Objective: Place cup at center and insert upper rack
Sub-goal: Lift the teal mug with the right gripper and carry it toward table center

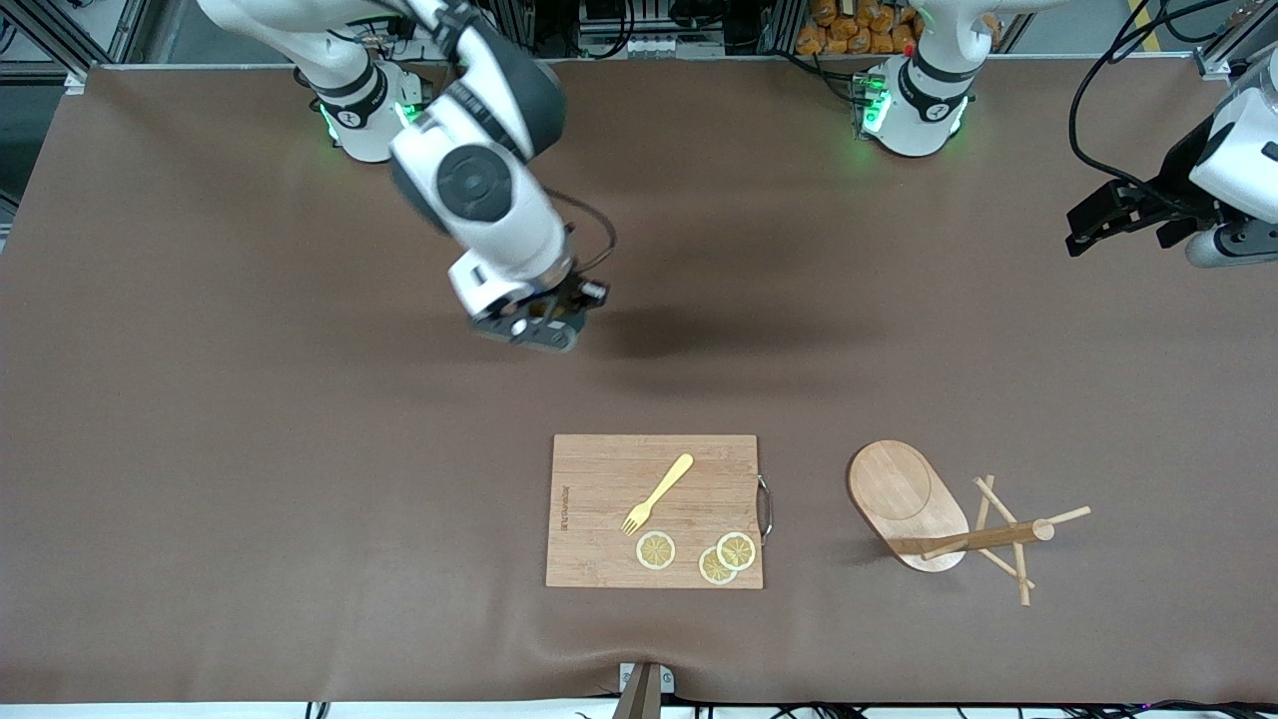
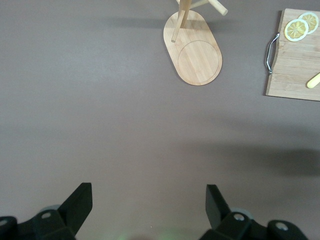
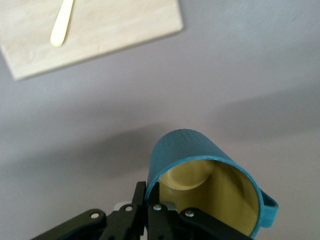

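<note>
Next, my right gripper sets the dark teal cup down on the bare mat [image 1: 649,284] between the two arm bases, on my side of the cutting board. The cup is now held above the table's middle.
My right gripper [image 1: 544,325] is shut on the rim of the dark teal cup [image 3: 205,185], one finger inside its yellowish wall and one outside. It holds the cup in the air over the bare mat, above the middle of the table; in the front view the cup is mostly hidden by the hand. The upper rack [image 1: 939,514], a light wooden mug tree with an oval base, stands upright on the mat toward the left arm's end; it also shows in the left wrist view [image 2: 194,47]. My left gripper [image 1: 1108,220] is open and empty, waiting high over that end of the table.
A rectangular wooden cutting board [image 1: 599,539] lies near the front edge with a yellow fork [image 1: 659,492] and three lemon slices [image 1: 699,554] on it. It has a metal handle [image 1: 765,509] on the side facing the rack.
</note>
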Robot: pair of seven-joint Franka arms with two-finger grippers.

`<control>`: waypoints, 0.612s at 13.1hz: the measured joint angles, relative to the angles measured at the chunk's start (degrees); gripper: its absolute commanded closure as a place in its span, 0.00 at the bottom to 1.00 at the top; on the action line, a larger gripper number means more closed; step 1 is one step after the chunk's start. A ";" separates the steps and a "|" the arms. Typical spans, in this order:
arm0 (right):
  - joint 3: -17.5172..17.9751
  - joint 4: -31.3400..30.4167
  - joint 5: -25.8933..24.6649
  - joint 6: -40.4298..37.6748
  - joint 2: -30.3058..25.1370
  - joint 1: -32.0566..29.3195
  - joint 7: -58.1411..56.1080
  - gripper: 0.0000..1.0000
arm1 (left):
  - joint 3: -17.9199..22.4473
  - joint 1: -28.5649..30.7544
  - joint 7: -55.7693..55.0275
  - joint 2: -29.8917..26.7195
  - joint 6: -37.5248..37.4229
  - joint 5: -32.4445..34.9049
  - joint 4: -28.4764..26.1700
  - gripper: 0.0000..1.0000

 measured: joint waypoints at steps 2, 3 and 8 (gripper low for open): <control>2.28 -0.47 -0.86 0.02 0.00 1.69 4.30 1.00 | 0.00 0.00 0.00 0.09 0.01 0.00 -0.13 0.00; 2.86 -0.93 -1.56 0.22 0.01 2.63 6.51 1.00 | 0.00 0.00 0.00 0.15 0.02 0.00 -0.18 0.00; 3.11 -3.13 -6.92 4.03 3.18 7.53 16.02 1.00 | 0.00 0.00 0.04 0.19 0.06 0.00 -0.22 0.00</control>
